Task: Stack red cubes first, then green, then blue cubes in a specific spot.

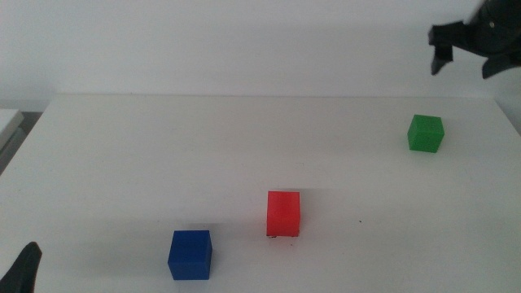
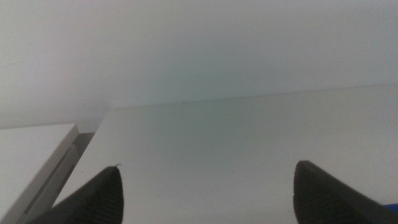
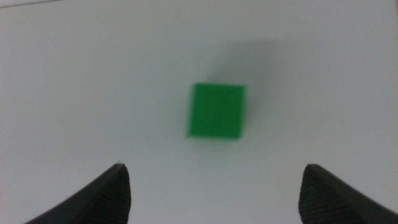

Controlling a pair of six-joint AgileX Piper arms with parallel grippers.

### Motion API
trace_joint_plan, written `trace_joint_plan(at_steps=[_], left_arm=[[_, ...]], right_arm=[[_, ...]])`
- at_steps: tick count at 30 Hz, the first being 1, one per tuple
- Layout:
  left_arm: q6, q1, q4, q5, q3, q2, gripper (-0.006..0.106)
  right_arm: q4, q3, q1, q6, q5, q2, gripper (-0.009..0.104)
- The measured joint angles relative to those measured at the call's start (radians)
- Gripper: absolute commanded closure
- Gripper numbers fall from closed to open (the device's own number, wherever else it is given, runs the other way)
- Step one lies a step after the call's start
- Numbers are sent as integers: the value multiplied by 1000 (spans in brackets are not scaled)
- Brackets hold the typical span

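I will move my right gripper to the green cube next and close it across its upper half (image 1: 426,125) (image 3: 217,110), because green comes after red in the stack.
A red cube (image 1: 283,213) sits near the middle of the white table. The blue cube (image 1: 190,254) lies to its left, close to the front edge. Far off at the right rear rests the green cube (image 1: 426,133), which the right wrist view shows as the green cube (image 3: 216,111) ahead of the jaws. My right gripper (image 1: 468,50) hangs open high above that cube; in its own view the right gripper (image 3: 214,186) holds nothing. At the bottom left corner waits my left gripper (image 1: 24,268), seen open and empty as the left gripper (image 2: 205,190).
The white table (image 1: 163,155) ends at a back edge against a pale wall. A white ledge (image 2: 37,155) borders the table's left side, seen also as the ledge (image 1: 8,122).
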Motion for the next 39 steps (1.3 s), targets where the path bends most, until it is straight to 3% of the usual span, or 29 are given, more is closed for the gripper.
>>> trace_joint_plan(at_steps=[4,11,31,39], left_arm=[[0,0,0,0,0,0,7],[2,0,0,0,0,0,7],[2,0,0,0,0,0,7],[2,0,0,0,0,0,7]], right_arm=[[-9,-98,-39,-30,6,135,9],[-4,-188,-39,-19,6,294,8],[9,-190,-39,29,-67,426,9],[7,-190,-39,65,-91,445,17]])
